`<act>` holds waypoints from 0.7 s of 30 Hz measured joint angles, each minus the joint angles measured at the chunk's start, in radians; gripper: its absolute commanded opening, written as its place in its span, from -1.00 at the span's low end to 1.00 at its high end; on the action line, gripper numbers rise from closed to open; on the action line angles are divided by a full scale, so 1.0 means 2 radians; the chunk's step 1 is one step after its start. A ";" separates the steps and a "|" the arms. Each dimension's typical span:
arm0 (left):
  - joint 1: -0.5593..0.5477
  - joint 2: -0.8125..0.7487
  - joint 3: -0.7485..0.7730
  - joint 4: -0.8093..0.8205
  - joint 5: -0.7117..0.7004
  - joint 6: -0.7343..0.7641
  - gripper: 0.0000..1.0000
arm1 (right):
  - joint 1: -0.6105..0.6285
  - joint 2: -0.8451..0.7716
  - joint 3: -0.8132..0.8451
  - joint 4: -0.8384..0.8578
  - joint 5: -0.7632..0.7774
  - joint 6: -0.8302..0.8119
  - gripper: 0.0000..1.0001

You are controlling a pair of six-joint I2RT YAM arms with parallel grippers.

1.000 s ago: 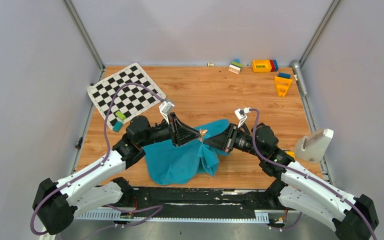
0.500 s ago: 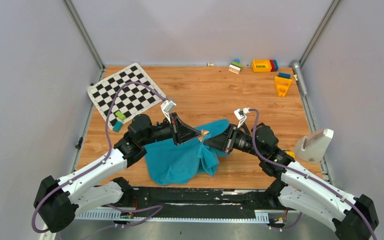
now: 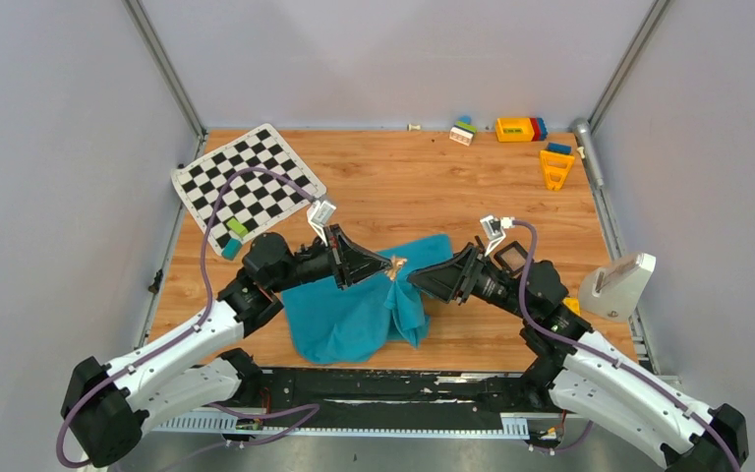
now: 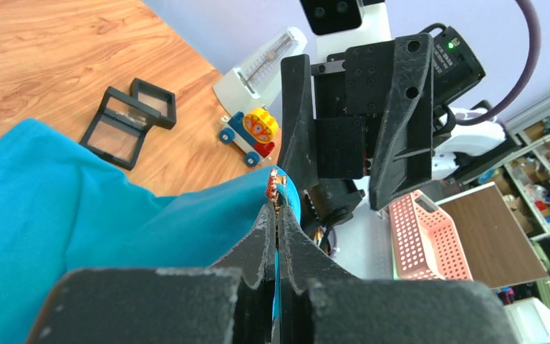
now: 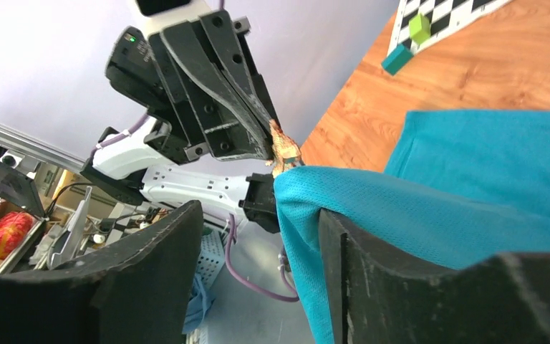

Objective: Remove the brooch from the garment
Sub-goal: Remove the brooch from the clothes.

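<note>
I can see the garment hangs in front of the open fingers of my right gripper, so next I move that gripper in and grab the hanging fabric (image 5: 298, 247) below the brooch.
The teal-blue garment (image 3: 354, 305) lies bunched on the wooden table between the two arms, with one fold lifted into a peak. The small orange-gold brooch (image 3: 397, 263) sits at that peak. My left gripper (image 3: 385, 264) is shut on the brooch (image 4: 277, 186), which sticks out past its fingertips, and a sliver of teal fabric shows between the jaws. My right gripper (image 3: 415, 283) faces it from the right, open and holding nothing. In the right wrist view the garment (image 5: 473, 179) hangs behind one finger, and the brooch (image 5: 283, 148) is at the left gripper's tips.
A checkered mat (image 3: 246, 185) lies at the back left with green and teal blocks (image 3: 233, 236) at its near corner. Toy bricks (image 3: 519, 129) and an orange piece (image 3: 555, 165) sit at the back right. A white object (image 3: 617, 283) stands at the right edge. Two black square boxes (image 4: 130, 122) lie near the garment.
My left gripper has closed on the brooch. My right gripper has opened, let go of the fabric and drawn back to the right.
</note>
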 measured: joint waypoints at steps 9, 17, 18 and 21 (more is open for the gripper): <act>0.000 0.010 -0.050 0.109 0.006 -0.074 -1.00 | 0.000 0.009 -0.017 0.060 0.005 0.014 0.14; 0.000 0.023 -0.053 0.173 0.013 -0.108 -1.00 | 0.000 0.041 -0.022 0.112 -0.012 0.037 -0.18; 0.000 0.023 -0.054 0.176 0.013 -0.109 -1.00 | 0.000 0.041 -0.023 0.115 -0.013 0.038 -0.25; 0.000 0.023 -0.055 0.187 0.015 -0.113 -1.00 | 0.000 0.041 -0.026 0.127 -0.014 0.042 -0.43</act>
